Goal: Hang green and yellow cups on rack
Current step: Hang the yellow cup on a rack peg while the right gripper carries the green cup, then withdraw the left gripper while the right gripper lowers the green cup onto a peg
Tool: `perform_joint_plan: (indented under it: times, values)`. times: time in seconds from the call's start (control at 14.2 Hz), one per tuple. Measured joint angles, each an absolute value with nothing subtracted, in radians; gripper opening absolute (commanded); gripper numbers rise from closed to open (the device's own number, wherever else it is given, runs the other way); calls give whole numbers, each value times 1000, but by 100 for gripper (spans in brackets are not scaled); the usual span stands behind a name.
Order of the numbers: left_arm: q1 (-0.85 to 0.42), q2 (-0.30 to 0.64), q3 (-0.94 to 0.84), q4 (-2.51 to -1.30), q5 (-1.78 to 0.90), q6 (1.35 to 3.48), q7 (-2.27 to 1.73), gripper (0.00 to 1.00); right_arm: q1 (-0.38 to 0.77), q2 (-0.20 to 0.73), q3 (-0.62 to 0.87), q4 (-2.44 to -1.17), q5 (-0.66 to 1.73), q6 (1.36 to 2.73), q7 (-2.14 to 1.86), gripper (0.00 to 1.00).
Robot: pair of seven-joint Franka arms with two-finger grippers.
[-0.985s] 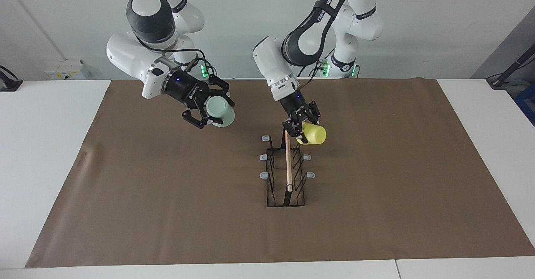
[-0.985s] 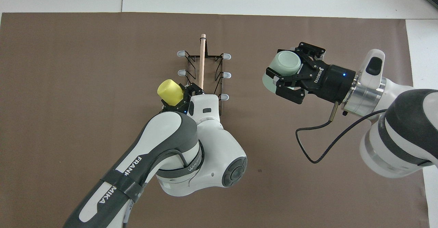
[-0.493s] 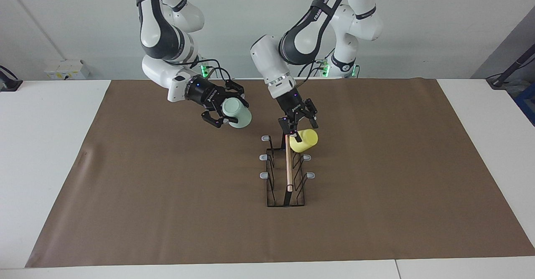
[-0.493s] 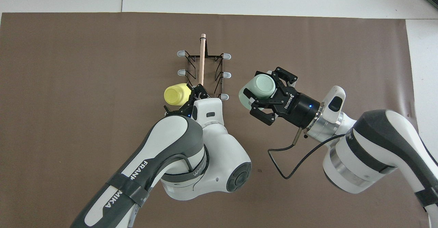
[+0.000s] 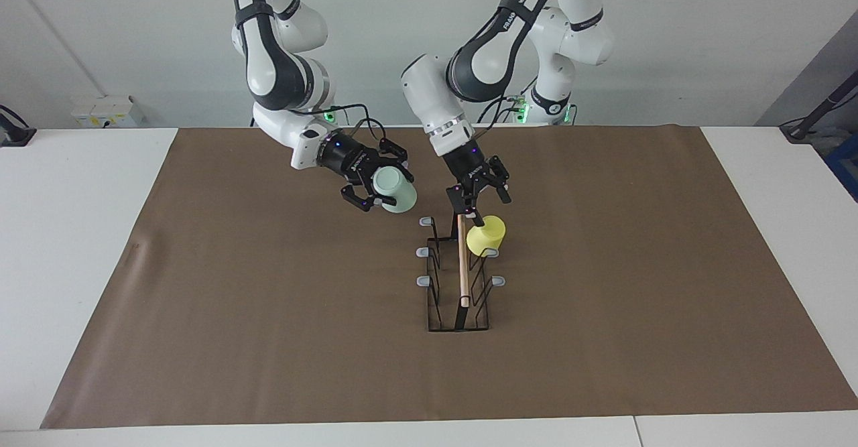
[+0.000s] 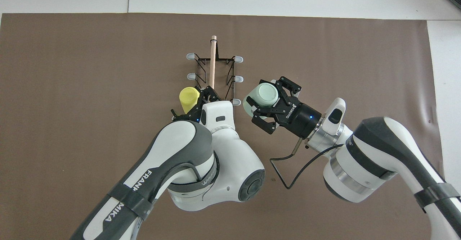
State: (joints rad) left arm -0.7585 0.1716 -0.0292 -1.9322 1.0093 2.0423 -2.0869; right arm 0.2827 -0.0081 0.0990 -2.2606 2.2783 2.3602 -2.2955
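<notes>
My right gripper is going to hang the green cup on the rack's peg across the wooden rod point(image 6: 235, 104) from the yellow cup. The green cup is still held well above that peg and off to its side.
The black wire rack point(image 5: 461, 266) point(image 6: 213, 63), topped by a wooden rod, stands mid-mat. The yellow cup point(image 5: 486, 236) point(image 6: 189, 98) hangs tilted, mouth down, on the peg nearest the robots on the rack's side toward the left arm's end. My left gripper point(image 5: 480, 197) point(image 6: 193, 104) hovers just above the yellow cup, open and holding nothing. My right gripper point(image 5: 381, 180) point(image 6: 271, 102) is shut on the green cup point(image 5: 397, 191) point(image 6: 263, 95). It holds it in the air well above and off to the side of the nearest peg on the rack's side toward the right arm's end.
A brown mat point(image 5: 268, 340) covers most of the white table point(image 5: 67, 246). The rack's other grey-tipped pegs point(image 5: 422, 252) carry nothing. The left arm's wrist stands close over the rack's end nearest the robots, the right arm's well off to the side.
The left gripper opened and let go of the yellow cup, which settled lower onto its peg. The right arm carried the green cup in toward the rack.
</notes>
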Motion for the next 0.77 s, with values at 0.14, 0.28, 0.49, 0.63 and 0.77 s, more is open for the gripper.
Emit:
perform_joint_plan:
  times: [0.14,0.28,0.49,0.63,0.77]
  values:
    - [-744,134,-22,-1917,1004,2033,-2058,100,301,23,99,-2260,2345,2357,-2360,0]
    - [-710,82,-17,-1901,951,2030,-1965,100,319,42,100,-2254,2359,2357,-2375,0]
    - [-616,13,-11,-1858,801,2030,-1750,100,325,51,100,-2245,2390,2356,-2376,0]
    - [-533,-25,-8,-1839,675,2035,-1584,100,330,57,100,-2242,2406,2356,-2395,0]
    - [-440,-48,-5,-1822,535,2046,-1407,100,335,77,100,-2239,2435,2356,-2437,0]
